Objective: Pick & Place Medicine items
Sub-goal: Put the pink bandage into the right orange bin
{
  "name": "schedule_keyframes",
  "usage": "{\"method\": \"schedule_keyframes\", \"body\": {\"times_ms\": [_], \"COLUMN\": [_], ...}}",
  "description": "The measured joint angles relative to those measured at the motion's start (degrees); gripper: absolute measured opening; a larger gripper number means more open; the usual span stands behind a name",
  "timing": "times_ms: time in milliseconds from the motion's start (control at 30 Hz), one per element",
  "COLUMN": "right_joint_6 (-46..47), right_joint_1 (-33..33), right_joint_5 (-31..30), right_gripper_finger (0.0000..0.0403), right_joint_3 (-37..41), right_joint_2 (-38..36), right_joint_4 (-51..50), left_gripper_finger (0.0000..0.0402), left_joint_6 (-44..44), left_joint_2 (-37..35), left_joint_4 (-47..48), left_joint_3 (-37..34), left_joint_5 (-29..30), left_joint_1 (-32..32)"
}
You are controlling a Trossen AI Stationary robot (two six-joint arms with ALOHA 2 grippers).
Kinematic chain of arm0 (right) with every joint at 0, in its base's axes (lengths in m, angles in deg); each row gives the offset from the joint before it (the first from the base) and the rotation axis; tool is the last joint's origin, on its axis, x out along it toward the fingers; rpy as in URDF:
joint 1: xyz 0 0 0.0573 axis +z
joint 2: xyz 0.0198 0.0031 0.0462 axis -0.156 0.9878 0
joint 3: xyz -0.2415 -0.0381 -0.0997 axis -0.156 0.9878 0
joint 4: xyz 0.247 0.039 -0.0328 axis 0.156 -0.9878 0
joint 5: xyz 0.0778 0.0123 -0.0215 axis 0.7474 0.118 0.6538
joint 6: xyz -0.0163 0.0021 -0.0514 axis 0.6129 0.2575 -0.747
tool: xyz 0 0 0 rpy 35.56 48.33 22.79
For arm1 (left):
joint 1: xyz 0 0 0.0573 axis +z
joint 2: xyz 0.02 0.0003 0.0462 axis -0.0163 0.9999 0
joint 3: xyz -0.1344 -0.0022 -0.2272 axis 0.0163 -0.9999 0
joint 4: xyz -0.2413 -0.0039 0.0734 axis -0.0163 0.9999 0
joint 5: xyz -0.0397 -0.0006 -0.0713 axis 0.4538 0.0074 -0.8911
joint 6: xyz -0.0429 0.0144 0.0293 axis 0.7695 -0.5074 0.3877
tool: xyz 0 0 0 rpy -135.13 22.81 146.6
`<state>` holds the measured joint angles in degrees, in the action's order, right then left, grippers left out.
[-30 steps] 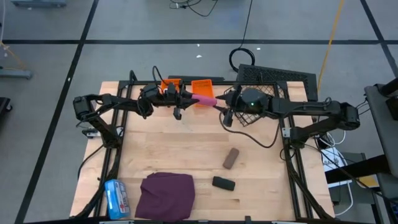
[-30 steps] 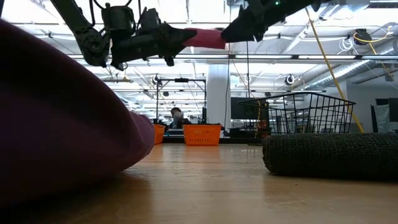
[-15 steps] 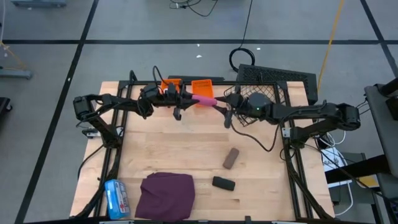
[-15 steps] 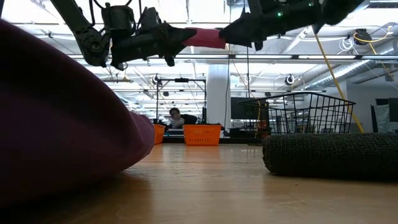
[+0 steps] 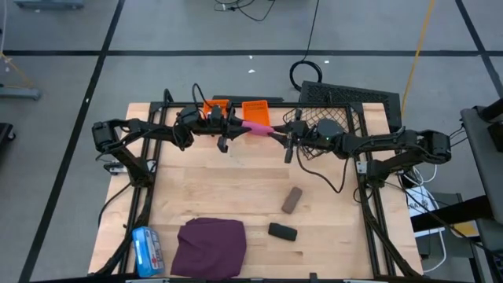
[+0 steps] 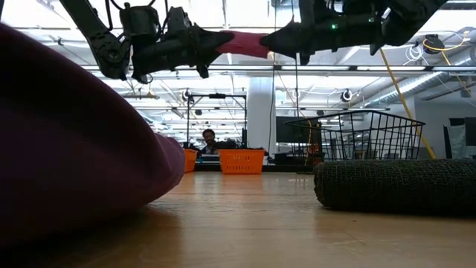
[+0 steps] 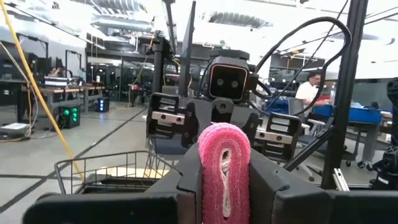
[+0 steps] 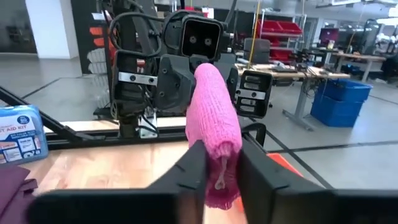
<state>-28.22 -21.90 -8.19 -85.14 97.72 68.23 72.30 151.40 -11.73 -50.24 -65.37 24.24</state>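
The left gripper's level fingers lie along the end of the pink tube, so they should open and take the tube's side (image 6: 246, 43) from above for the orange bin.
A pink tube (image 5: 257, 127) hangs in the air over the table's far part, level between my two grippers. My left gripper (image 5: 238, 126) is shut on its left end and my right gripper (image 5: 275, 132) is shut on its right end. The low view shows the tube (image 6: 242, 45) high above the wood. A grey-brown oblong (image 5: 292, 200) and a black oblong (image 5: 282, 231) lie flat on the table toward the near right. My left gripper pinches the tube's left end (image 7: 224, 163) between its two fingers (image 7: 185, 186). The fingers come level from the table's left and lie along the tube. The tube is lifted clear and level. My right gripper pinches the tube's right end (image 8: 216, 163) between its two fingers (image 8: 191, 169). They come level from the table's right, along the tube. The tube reaches away toward my left gripper (image 8: 186, 68), clear of the table.
A purple cloth (image 5: 210, 245) and a blue-and-white packet (image 5: 146, 250) lie at the near left. A black wire basket (image 5: 346, 102) stands at the far right edge. Orange bins (image 5: 253, 112) sit on the table at its far edge. Bare wood lies in the table's middle.
My right gripper has sunk a little and tipped from slanting down to level at the tube's right end. The tube and my left gripper have stayed where they were.
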Motion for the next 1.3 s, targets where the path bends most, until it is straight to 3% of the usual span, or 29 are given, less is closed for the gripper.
{"method": "schedule_keyframes", "body": {"times_ms": [133, 267, 433, 533, 633, 767, 867, 1100, 1300], "right_joint_6": [-0.66, -1.98, -3.7, -3.86, -3.87, -3.87, -3.87, -3.68, -3.66], "right_joint_1": [-0.29, -0.22, -0.48, -0.81, -1.25, -1.37, -1.33, -1.09, -1.09], "right_joint_5": [0.45, 0.89, 0.85, 0.73, 0.87, 1.35, 2.37, 2.36, 2.35], "right_gripper_finger": [0.0029, 0.0029, 0.0029, 0.0029, 0.0029, 0.0029, 0.0029, 0.0029, 0.0029], "right_joint_3": [0.0, -0.11, -0.11, -0.11, -0.11, -0.11, -0.11, -0.11, -0.11], "right_joint_2": [0.32, -0.62, -1.03, -1.06, -1.06, -1.08, -1.08, -1.11, -1.14], "right_joint_4": [-0.65, -4.24, -6.94, -8.48, -10.0, -10.22, -10.22, -10.57, -11.45], "left_gripper_finger": [0.0072, 0.014, 0.0232, 0.0268, 0.0293, 0.031, 0.0313, 0.0297, 0.0278], "left_joint_6": [3.77, 8.08, -0.12, -7.46, -15.81, -22.23, -25.15, -32.66, -33.32], "left_joint_2": [-0.02, -3.77, -14.04, -19.53, -21.2, -15.81, -9.28, 3.96, 9.82], "left_joint_4": [0.37, 9.27, 33.62, 52.68, 72.77, 94.47, 105.34, 114.52, 116.42], "left_joint_3": [-0.02, 0.04, 1.74, 6.15, 15.41, 30.08, 40.44, 56.13, 59.63], "left_joint_5": [0.04, -2.48, -1.32, 3.7, 11.2, 21.34, 22.25, 23.17, 24.39], "left_joint_1": [-0.07, 1.2, 2.16, 1.49, -0.68, -4.69, -6.9, -10.39, -10.67]}}
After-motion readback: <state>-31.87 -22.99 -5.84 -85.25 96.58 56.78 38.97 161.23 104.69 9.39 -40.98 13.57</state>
